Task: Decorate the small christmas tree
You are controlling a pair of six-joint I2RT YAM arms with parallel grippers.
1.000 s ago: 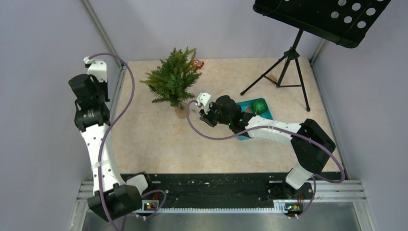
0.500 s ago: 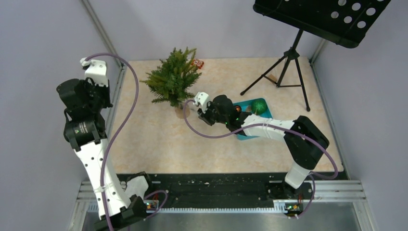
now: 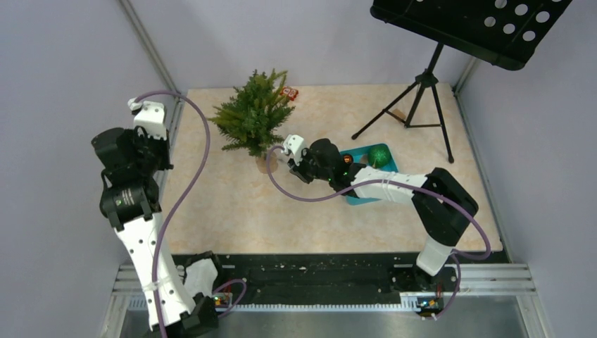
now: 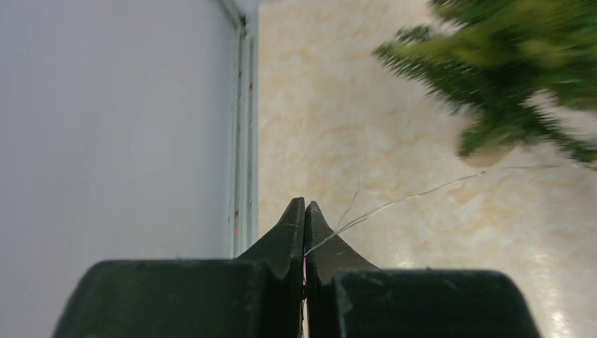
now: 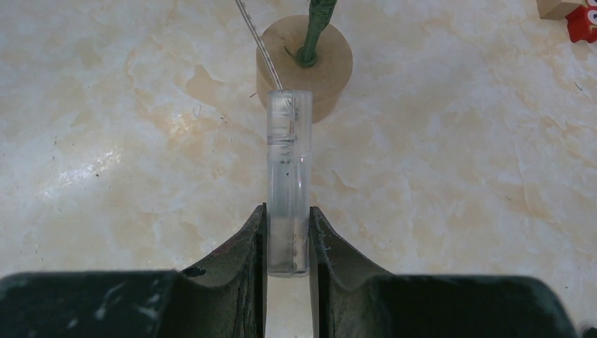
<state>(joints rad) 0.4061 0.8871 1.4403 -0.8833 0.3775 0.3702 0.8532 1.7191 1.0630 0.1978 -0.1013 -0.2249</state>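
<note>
My right gripper is holding the clear plastic box. It will release the box on the table [image 3: 273,176] [image 5: 263,153] just in front of the round wooden base.
The small christmas tree [image 3: 253,116] stands at the back left of the table on a round wooden base [image 5: 304,60]; its branches show blurred in the left wrist view [image 4: 521,63]. My right gripper [image 5: 288,232] is shut on a clear plastic box [image 5: 288,190] that holds a thin wire, right in front of the tree base. The wire [image 4: 422,193] runs across the table to my left gripper [image 4: 304,211], which is shut on its end. In the top view the left gripper [image 3: 141,144] is raised at the table's left edge and the right gripper [image 3: 299,160] is beside the base.
A teal tray [image 3: 391,163] with a green glitter ball [image 3: 379,155] and a small red ball [image 3: 348,159] sits behind my right arm. A black tripod music stand [image 3: 422,91] stands at the back right. A red item [image 3: 289,92] lies behind the tree. A wall rail [image 4: 243,127] borders the left.
My left arm has swung and turned near the left wall, ending closer to the table edge. My right gripper has moved slightly left toward the tree base.
</note>
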